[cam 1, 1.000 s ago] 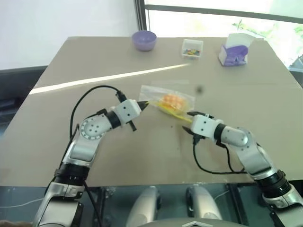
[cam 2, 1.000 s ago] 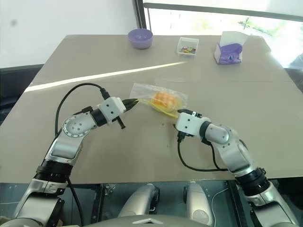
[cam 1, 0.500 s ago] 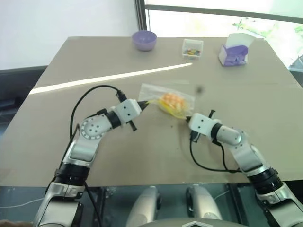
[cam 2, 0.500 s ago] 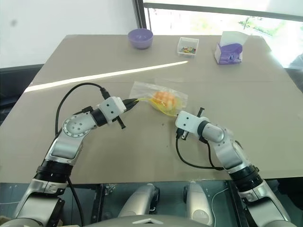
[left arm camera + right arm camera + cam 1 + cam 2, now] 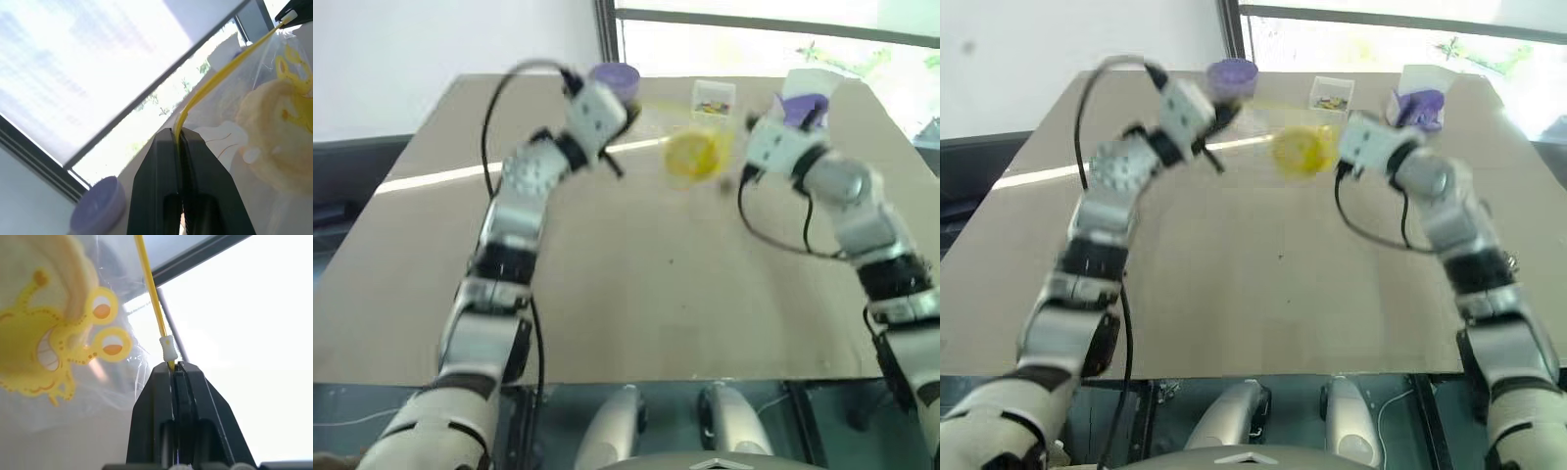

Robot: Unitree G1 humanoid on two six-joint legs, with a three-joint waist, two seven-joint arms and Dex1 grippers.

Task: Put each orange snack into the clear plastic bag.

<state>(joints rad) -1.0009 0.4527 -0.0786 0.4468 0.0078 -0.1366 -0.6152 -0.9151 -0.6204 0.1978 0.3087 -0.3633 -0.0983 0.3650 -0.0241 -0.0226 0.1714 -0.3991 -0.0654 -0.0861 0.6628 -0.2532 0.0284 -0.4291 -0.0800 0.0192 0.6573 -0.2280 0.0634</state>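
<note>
My left gripper is going to let go of the clear plastic bag on the bare middle of the brown table (image 5: 690, 245), at a spot nearer than the light streak.
The clear plastic bag (image 5: 690, 147) hangs in the air above the table, stretched between my two grippers. The orange snack (image 5: 1301, 151) sits inside it as a blurred yellow-orange lump, also seen through the plastic as the orange snack (image 5: 274, 142). My left gripper (image 5: 177, 134) is shut on one end of the bag's yellow seal strip (image 5: 215, 83). At the other end my right gripper (image 5: 174, 364) is shut on the strip beside its white slider (image 5: 167, 348). A yellow cartoon print (image 5: 54, 352) covers the bag's side.
A purple bowl (image 5: 615, 76), a small clear box (image 5: 711, 98) of mixed items and a purple tissue box (image 5: 800, 103) stand along the far edge of the brown table (image 5: 636, 294). A window lies behind them.
Both arms have risen and reached forward, lifting the bag with the snack off the table. The right gripper, open a second ago, has shut on the seal strip.
</note>
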